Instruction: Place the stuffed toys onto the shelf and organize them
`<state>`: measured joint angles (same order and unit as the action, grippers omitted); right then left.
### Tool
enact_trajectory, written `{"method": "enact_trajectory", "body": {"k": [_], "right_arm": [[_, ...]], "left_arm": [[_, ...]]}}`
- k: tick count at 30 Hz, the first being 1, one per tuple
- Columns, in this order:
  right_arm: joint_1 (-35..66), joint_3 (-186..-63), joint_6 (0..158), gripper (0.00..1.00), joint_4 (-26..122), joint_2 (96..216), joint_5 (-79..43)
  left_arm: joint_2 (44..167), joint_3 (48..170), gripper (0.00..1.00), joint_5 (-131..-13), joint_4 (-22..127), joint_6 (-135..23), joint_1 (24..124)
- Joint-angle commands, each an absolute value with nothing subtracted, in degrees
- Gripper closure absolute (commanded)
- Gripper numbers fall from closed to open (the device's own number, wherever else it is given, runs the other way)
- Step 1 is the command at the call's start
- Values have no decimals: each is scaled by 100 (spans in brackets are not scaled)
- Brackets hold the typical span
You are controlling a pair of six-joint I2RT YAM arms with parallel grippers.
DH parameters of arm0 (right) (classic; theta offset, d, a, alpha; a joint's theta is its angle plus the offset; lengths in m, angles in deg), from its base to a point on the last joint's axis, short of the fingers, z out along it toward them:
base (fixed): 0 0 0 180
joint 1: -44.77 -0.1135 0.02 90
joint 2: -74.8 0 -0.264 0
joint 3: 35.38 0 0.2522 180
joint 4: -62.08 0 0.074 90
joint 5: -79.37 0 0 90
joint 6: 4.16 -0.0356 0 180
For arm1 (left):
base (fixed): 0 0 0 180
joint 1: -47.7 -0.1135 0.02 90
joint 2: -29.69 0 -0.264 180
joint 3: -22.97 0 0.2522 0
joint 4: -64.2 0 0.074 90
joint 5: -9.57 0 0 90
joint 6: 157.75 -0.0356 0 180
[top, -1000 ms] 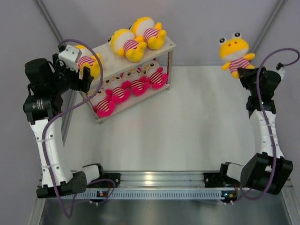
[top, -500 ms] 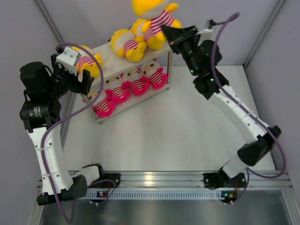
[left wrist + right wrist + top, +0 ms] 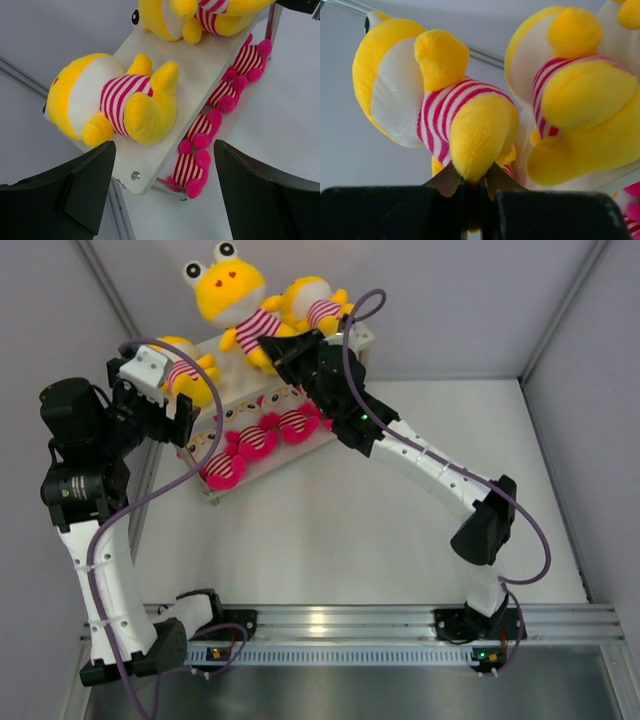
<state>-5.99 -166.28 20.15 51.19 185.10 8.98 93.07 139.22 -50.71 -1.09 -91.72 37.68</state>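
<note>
The held toy has just a narrow gap next to the toy at the end of the shelf, so next my left gripper pinches that toy's leg [image 3: 140, 114] and holds it steady.
My right gripper [image 3: 283, 350] is shut on a leg of a yellow stuffed toy [image 3: 232, 292] and holds it above the middle of the shelf's top board [image 3: 362, 336]; the pinched leg shows in the right wrist view [image 3: 479, 134]. Yellow toys lie on the top board at its left end [image 3: 188, 373] and right end [image 3: 316, 306]. Another [image 3: 200, 15] lies between them, under the held toy. Several pink toys [image 3: 258, 440] fill the lower tier. My left gripper [image 3: 165, 405] is open and empty, hovering over the shelf's left end beside the left toy [image 3: 110, 102].
The shelf stands at the back left of the white table [image 3: 420, 500], close to the left wall and its metal rail [image 3: 20, 80]. My right arm [image 3: 440, 480] stretches diagonally across the table from its base to the shelf.
My right arm has swung from the far right across to the shelf, carrying the yellow toy, which now hangs over the top board. My left arm has barely moved.
</note>
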Motion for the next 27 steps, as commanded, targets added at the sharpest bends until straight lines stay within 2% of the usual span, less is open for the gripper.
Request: {"method": "enact_trajectory", "body": {"k": [1,6,18,22,27], "right_arm": [[-849,-16911,2447,100,5482,18115,1544],[-972,-16981,2722,100,5623,18044,1706],[-1034,-17816,2116,100,4885,19011,1450],[-1051,-17851,1975,100,4850,19143,1415],[-1191,-17834,2124,100,4850,19143,1599]], "left_arm": [[9262,13886,15,-5046,-10,-9289,3795],[9289,13851,15,-5037,69,-9368,3795],[9614,13631,17,-4967,1211,-8982,3795],[9824,13780,29,-4660,1220,-8894,3804],[9851,13640,40,-4729,1212,-8981,3804]]}}
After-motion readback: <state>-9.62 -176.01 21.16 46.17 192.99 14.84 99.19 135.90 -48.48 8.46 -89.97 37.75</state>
